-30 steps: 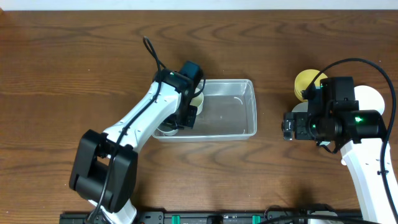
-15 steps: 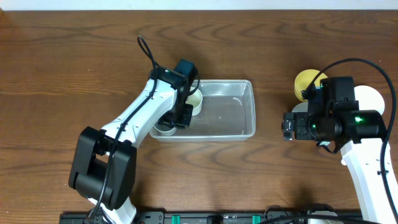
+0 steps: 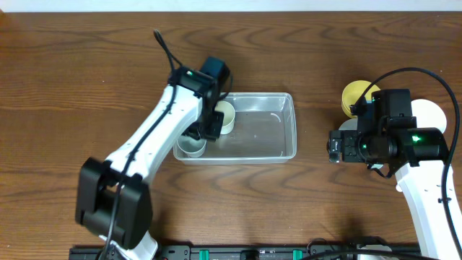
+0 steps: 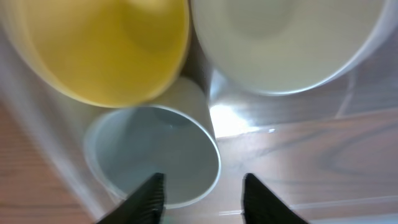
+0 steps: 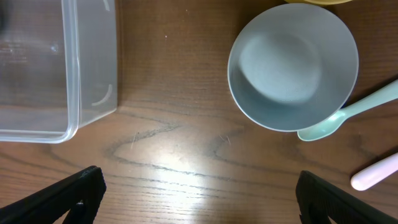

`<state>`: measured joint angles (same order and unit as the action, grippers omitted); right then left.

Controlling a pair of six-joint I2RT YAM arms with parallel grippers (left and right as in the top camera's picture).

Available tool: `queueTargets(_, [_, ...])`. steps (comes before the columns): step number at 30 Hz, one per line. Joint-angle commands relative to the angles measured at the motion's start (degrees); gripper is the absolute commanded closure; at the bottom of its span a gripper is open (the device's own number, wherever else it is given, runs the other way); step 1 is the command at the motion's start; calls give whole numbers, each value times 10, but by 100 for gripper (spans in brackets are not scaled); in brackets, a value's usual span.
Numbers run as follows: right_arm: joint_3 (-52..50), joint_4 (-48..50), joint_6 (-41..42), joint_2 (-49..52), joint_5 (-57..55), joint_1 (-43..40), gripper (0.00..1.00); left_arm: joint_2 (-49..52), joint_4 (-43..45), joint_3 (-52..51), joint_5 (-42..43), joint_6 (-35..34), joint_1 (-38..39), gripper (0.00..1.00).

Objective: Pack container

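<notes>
The robot's right gripper will next move to the grey-white bowl and close on the bowl's rim [image 3: 339,126] [image 5: 230,85], on the side that faces the clear plastic container.
The clear plastic container [image 3: 271,137] sits mid-table. My left gripper [image 3: 207,128] hangs over its left end, open and holding nothing. In the left wrist view its fingers [image 4: 202,199] straddle the rim of a pale grey cup [image 4: 155,155], which stands in the container's corner [image 3: 192,147]. A yellow round vessel [image 4: 99,50] and a white one [image 4: 286,37] lie beside the cup. A cream cup [image 3: 226,115] shows in the container from overhead. My right gripper [image 3: 333,146] is wide open and empty [image 5: 199,199] over bare wood, right of the container's corner [image 5: 68,74].
A grey-white bowl [image 5: 292,65] sits right of the container, with a mint spoon [image 5: 354,112] and a pink handle [image 5: 376,174] beside it. A yellow bowl [image 3: 357,94] and a white dish [image 3: 431,112] lie at the far right, partly under the right arm.
My left arm has drawn back and to the left over the container's left end, uncovering the grey cup. The right arm has not moved.
</notes>
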<state>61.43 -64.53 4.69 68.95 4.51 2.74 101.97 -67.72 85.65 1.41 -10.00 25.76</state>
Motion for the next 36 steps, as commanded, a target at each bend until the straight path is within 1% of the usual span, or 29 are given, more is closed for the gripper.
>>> queueTargets(1, [10,0,-9,1,1,-3,1,-64,-8,45,-30,29,-4,46])
queueTargets(3, [10,0,-9,1,0,-3,1,-93,-8,54,-50,31,-8,27])
queueTargets(4, [10,0,-9,1,0,-3,1,-108,-8,55,-56,31,-12,20])
queueTargets(6, [12,3,-9,-1,0,-3,1,-140,-11,55,-60,26,-28,16])
queueTargets(9, [38,9,17,-5,-10,-3,1,-190,-18,54,-60,11,-70,15])
queueTargets(12, [99,9,46,-7,-35,-3,1,-233,-17,54,-59,11,-127,14])
queueTargets(15, [150,20,47,3,-37,-5,1,-262,-22,53,-54,2,-193,12])
queueTargets(18, [172,17,47,31,-38,-16,1,-275,-21,44,-11,2,-259,12])
queueTargets(22, [171,-12,101,107,-83,-38,1,-270,-21,31,49,3,-320,12])
queueTargets(25, [171,-25,108,178,-84,-48,1,-262,-21,23,56,3,-338,11])
queueTargets(28, [171,-24,108,240,-84,-46,1,-255,-21,19,57,3,-339,11])
queueTargets(36, [168,3,107,354,-82,-43,1,-248,-16,19,56,3,-339,11])
